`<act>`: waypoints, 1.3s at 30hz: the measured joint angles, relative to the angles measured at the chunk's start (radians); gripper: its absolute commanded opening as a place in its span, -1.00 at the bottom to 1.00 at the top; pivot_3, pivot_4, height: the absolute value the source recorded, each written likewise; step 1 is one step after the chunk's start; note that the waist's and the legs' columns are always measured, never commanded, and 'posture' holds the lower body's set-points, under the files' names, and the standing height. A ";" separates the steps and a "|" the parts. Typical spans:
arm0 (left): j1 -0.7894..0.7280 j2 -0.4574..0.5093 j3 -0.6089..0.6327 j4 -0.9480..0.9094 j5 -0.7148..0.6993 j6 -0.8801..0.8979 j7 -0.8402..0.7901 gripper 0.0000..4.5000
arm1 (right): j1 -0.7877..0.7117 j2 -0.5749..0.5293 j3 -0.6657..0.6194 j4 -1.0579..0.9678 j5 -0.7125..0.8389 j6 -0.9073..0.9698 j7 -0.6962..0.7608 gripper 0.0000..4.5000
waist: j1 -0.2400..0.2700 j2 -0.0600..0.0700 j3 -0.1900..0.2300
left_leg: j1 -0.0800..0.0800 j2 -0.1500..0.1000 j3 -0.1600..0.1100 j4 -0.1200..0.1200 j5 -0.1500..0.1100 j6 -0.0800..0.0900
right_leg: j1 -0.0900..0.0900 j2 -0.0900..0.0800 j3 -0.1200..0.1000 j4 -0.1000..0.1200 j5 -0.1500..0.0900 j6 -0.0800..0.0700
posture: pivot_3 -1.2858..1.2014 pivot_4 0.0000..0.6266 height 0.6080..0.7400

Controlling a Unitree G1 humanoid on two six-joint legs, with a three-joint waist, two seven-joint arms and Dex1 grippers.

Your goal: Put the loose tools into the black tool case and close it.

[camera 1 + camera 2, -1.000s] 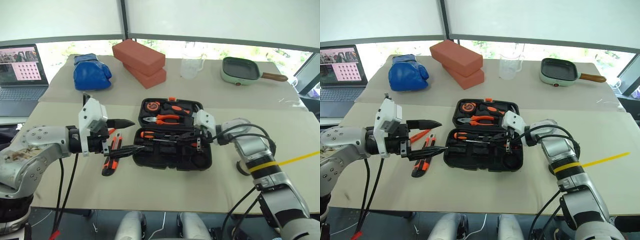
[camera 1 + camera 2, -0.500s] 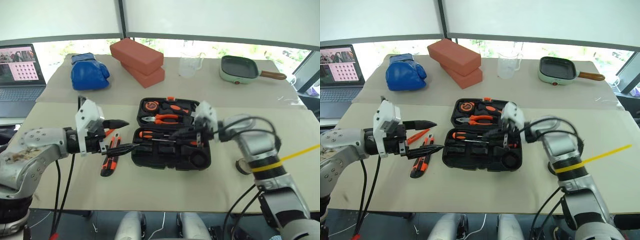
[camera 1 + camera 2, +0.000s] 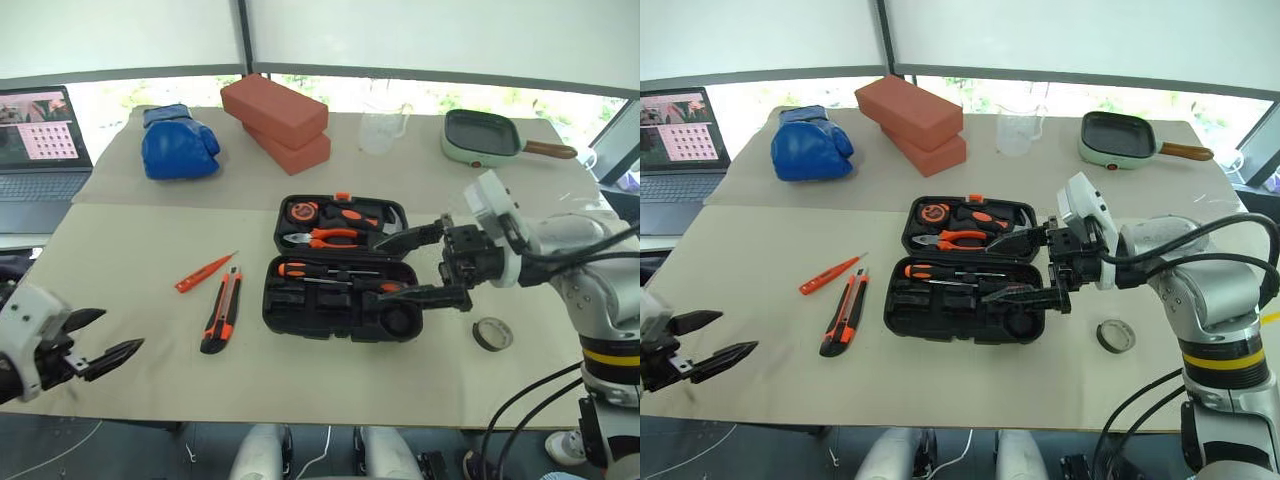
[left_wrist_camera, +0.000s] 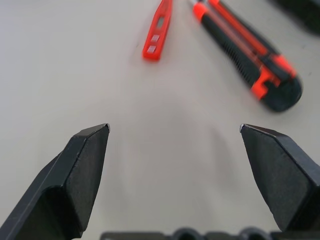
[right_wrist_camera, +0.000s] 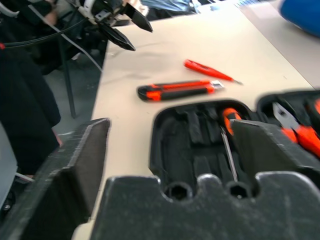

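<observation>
My left gripper is to go to the slim red tester screwdriver next. It should then close on the tester screwdriver's wide end (image 3: 188, 285) (image 4: 154, 40), around its small metal buttons.
The black tool case (image 3: 300, 318) lies open in the middle of the table, with orange-handled pliers and two black-and-orange screwdrivers (image 3: 320, 270) in its recesses. Left of it on the table lie the slim red tester screwdriver (image 3: 205, 272) and the orange-black utility knife (image 3: 221, 324). The small black tape roll (image 3: 490, 334) rests on the table to the case's right. My right gripper (image 3: 395, 268) hovers open and empty over the case's right end. My left gripper (image 3: 112, 332) is open and empty at the table's front left edge, pointing toward the knife (image 4: 250, 55) and tester (image 4: 159, 30).
On the far part of the table there are two stacked red bricks (image 3: 278, 120), a blue boxing glove (image 3: 178, 143), a clear jug (image 3: 382, 125) and a green pan (image 3: 485, 140). A laptop (image 3: 40, 140) sits at the far left.
My right gripper has opened, risen out of the case and drawn back to the right, uncovering the tape roll. My left gripper has swung from beside the case to the table's front left edge.
</observation>
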 measured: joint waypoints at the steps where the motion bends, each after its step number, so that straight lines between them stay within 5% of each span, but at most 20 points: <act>1: -0.010 0.012 -0.005 0.027 0.009 -0.008 -0.007 1.00 | 0.014 -0.004 -0.003 -0.011 0.006 0.000 -0.008 0.99 | 0.003 0.000 0.000 | 0.000 0.000 0.000 0.000 0.000 0.000 | 0.000 0.000 0.000 0.000 0.000 0.000 | 0.03 -0.52 0.98; 7: -0.191 0.173 -0.165 0.109 0.046 0.003 -0.034 1.00 | 0.071 -0.049 -0.029 -0.077 0.045 0.004 -0.038 0.99 | 0.013 -0.002 0.000 | -0.001 0.000 0.001 0.000 0.000 0.000 | 0.000 -0.002 -0.002 0.000 0.001 0.000 | 0.03 -0.52 0.98; 12: -0.652 0.321 -0.562 0.239 0.074 0.167 -0.113 1.00 | 0.133 -0.067 -0.078 -0.151 0.098 0.010 -0.100 0.99 | 0.013 -0.003 0.001 | -0.003 -0.001 0.000 0.000 0.001 -0.001 | -0.001 0.004 -0.002 0.001 0.001 0.000 | 0.03 -0.52 0.98; 20: -1.261 0.123 -1.126 0.724 0.381 0.151 -0.259 1.00 | 0.271 -0.063 -0.155 -0.272 0.155 0.018 -0.249 0.99 | 0.012 -0.005 0.002 | -0.006 -0.001 0.007 0.003 0.002 -0.002 | -0.002 0.009 -0.002 0.001 0.001 0.000 | 0.03 -0.52 0.98; 33: -1.510 -0.101 -1.234 1.183 0.609 -0.165 -0.369 1.00 | 0.398 -0.068 -0.230 -0.370 0.236 0.018 -0.388 0.99 | 0.027 -0.008 0.004 | -0.013 -0.002 -0.004 0.018 -0.001 0.004 | 0.000 0.005 -0.004 0.002 0.003 0.006 | 0.03 -0.52 0.98; 39: -1.527 -0.127 -1.216 1.232 0.657 -0.223 -0.387 0.23 | 0.402 -0.087 -0.233 -0.386 0.258 0.018 -0.406 1.00 | 0.028 -0.008 0.004 | -0.013 -0.002 -0.005 0.019 -0.001 0.005 | 0.001 0.005 -0.004 0.003 0.004 0.007 | 0.03 -0.52 0.98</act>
